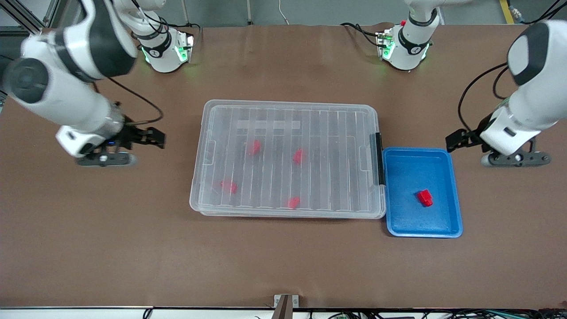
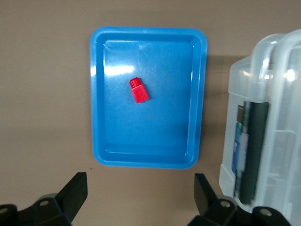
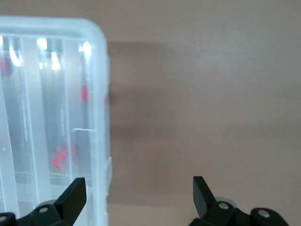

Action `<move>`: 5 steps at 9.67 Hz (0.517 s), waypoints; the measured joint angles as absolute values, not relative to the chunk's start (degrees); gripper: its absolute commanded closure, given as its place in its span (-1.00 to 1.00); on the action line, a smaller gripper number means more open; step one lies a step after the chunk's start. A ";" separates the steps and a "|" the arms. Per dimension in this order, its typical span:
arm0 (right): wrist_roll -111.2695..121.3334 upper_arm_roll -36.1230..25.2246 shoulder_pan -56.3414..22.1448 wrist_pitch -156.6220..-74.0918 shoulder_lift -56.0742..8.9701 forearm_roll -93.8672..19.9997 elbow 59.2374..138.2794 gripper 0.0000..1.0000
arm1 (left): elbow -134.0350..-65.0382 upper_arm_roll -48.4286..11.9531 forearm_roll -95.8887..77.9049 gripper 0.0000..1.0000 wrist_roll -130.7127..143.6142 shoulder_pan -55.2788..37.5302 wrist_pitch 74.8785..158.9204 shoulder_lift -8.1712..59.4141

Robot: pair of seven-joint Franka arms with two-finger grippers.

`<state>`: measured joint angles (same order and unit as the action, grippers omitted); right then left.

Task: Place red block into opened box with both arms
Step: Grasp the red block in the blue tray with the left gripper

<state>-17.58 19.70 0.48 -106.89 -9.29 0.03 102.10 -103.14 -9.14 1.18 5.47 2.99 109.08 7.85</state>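
Observation:
I should close my left gripper on the red block's wide body (image 1: 424, 196) (image 2: 140, 93) in the blue tray, and I should leave the block's narrow end free.
One small red block (image 1: 425, 197) (image 2: 138, 90) lies in the blue tray (image 1: 407, 173) (image 2: 155, 132). The clear box (image 1: 310, 128) (image 2: 273, 117) (image 3: 47, 117) sits mid-table with its ribbed lid lying on it and a black latch (image 1: 378, 158) (image 2: 254, 150) at the tray end. Several more red blocks (image 1: 254, 147) show through the lid. My left gripper (image 1: 458, 141) (image 2: 141, 188) hangs open and empty over bare table beside the tray. My right gripper (image 1: 156, 138) (image 3: 139, 190) is open and empty over the table at the box's end nearest the right arm.
The blue tray sits close to the latch end of the box, toward the left arm's end of the table. Brown tabletop (image 1: 283, 266) spreads around both containers. Both arm bases (image 1: 164, 48) (image 1: 405, 44) stand along the table edge farthest from the front camera.

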 measured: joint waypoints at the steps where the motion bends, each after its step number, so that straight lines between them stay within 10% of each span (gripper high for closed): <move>1: -18.92 20.36 -0.48 -109.63 -11.11 2.02 103.43 -1.00 | -103.64 -9.13 1.18 -1.00 6.21 3.01 112.39 10.88; 5: -22.51 20.40 -2.32 -118.75 -18.23 8.29 105.46 -0.98 | -103.82 -8.93 1.18 -1.00 11.31 3.06 122.64 23.29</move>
